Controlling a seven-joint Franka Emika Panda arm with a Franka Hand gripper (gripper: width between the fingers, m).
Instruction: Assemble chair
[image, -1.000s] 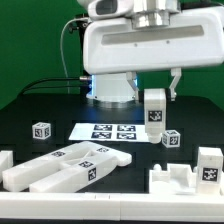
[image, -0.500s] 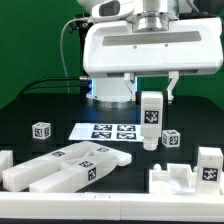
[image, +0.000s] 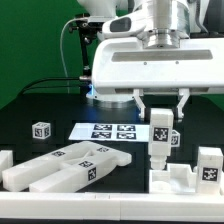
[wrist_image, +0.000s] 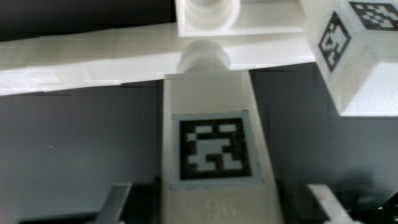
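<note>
Next, I let go of the white chair leg with my gripper, leaving it upright on the low notched chair piece (image: 158, 186) (wrist_image: 208, 16), next to the tagged white block. The leg now hangs over that chair piece.
My gripper (image: 160, 110) is shut on an upright white chair leg (image: 159, 140) with a square tag on its face. The leg hangs over the low notched white chair piece (image: 176, 182) at the front right; I cannot tell whether they touch. In the wrist view the leg (wrist_image: 217, 120) runs straight out from between my gripper's fingers (wrist_image: 222, 208), its tag facing the camera, and its far end points at the notched white piece (wrist_image: 210, 14) below. The long white bars and flat plate (image: 72, 165) lie at the front left.
The marker board (image: 108, 130) lies mid-table. One small tagged cube (image: 41, 130) sits left of it, and another (image: 173, 140) stands just behind the held leg. A tagged white block (image: 208, 166) stands at the far right, close to the notched piece.
My gripper has carried the leg toward the exterior view's right and nearer the front, lowering it from beside the marker board to over the notched piece.
</note>
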